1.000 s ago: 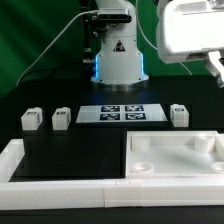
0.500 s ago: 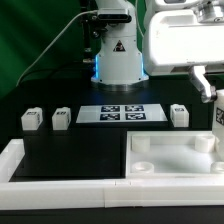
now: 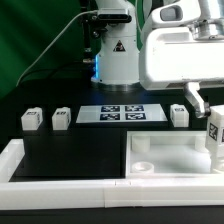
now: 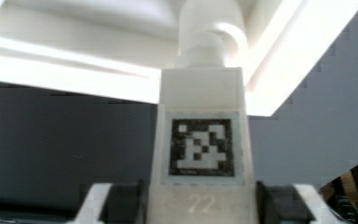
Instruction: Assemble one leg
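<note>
I need to release the white leg from my gripper upright in the large white panel's round corner socket (image 3: 215,163) (image 4: 211,22), just beneath the leg.
My gripper (image 3: 214,128) is shut on a white leg (image 3: 214,132) with a black-and-white tag and holds it upright over the near right corner of the large white panel (image 3: 170,158). In the wrist view the leg (image 4: 202,130) fills the middle between my two black finger pads (image 4: 108,203), and its far end sits at a round socket post (image 4: 211,40) of the panel (image 4: 87,50). Three more legs lie flat on the black table: two at the exterior view's left (image 3: 30,119) (image 3: 61,117) and one at its right (image 3: 179,114).
The marker board (image 3: 121,114) lies flat behind the panel, before the robot base (image 3: 118,62). A white L-shaped fence (image 3: 40,180) runs along the front and left of the table.
My gripper has come down and leftward with the leg, from the top right edge to just above the panel's near right corner.
</note>
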### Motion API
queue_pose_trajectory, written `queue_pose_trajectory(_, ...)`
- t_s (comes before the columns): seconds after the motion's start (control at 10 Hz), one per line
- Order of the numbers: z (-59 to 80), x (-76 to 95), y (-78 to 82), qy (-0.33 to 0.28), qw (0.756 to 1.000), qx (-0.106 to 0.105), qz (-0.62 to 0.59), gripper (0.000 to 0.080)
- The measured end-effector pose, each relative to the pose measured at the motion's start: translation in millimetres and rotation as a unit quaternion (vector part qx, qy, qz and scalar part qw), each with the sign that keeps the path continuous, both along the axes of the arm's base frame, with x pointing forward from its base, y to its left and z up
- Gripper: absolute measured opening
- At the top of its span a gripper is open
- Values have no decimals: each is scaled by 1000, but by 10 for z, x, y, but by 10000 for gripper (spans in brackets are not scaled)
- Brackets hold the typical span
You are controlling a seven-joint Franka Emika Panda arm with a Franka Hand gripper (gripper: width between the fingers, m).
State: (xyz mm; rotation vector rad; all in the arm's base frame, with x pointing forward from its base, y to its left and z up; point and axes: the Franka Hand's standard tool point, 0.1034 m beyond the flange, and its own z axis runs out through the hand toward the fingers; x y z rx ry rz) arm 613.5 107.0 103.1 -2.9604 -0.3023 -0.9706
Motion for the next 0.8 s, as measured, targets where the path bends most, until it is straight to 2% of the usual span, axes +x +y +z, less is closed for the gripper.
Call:
queue_pose_trajectory(0.5,-69,-42,38,7,1000,-2,6,298)
queue_pose_trajectory(0.8,-183,-74,39,11,1000,-5,9,298)
